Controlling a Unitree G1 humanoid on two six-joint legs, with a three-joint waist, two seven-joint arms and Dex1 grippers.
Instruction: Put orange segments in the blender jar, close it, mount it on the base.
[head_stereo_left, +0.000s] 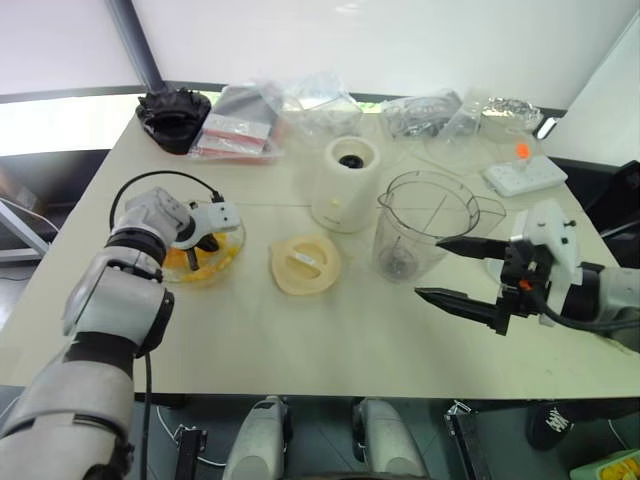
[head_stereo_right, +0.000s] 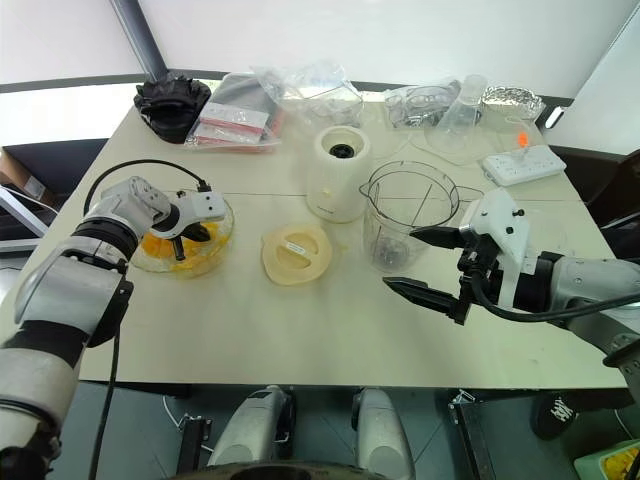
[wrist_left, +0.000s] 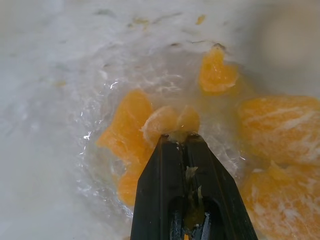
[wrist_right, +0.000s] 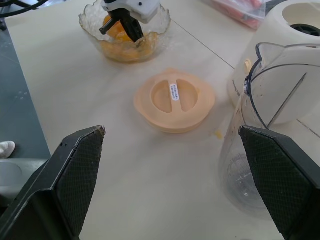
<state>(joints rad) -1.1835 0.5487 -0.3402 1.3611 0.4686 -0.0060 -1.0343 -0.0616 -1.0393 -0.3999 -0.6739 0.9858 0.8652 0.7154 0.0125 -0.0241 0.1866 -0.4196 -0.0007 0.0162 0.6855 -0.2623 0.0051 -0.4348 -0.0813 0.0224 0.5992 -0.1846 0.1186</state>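
Observation:
Next, my left gripper lets go of the orange segment so that it rests at the bottom of the clear blender jar (head_stereo_left: 414, 259), toward the jar's handle.
Several orange segments (wrist_left: 280, 125) lie in a shallow glass bowl (head_stereo_left: 236, 252) at the table's left. My left gripper (wrist_left: 179, 137) reaches down into the bowl and is shut, pinching the edge of one orange segment (wrist_left: 167, 122) at its tips. The clear blender jar (head_stereo_left: 425, 225) stands upright and open right of centre, with nothing orange seen in it. Just behind and left of it stands the cream base (head_stereo_left: 345, 185). My right gripper (head_stereo_left: 430, 268) hovers open, close to the jar's right front, holding nothing.
A flat cream lid (head_stereo_left: 305, 265) lies between bowl and jar. Along the back edge are a black object (head_stereo_left: 173, 118), red-and-white packets (head_stereo_left: 235, 135) and clear plastic bags (head_stereo_left: 320, 105). A white power strip (head_stereo_left: 525, 177) sits at the back right.

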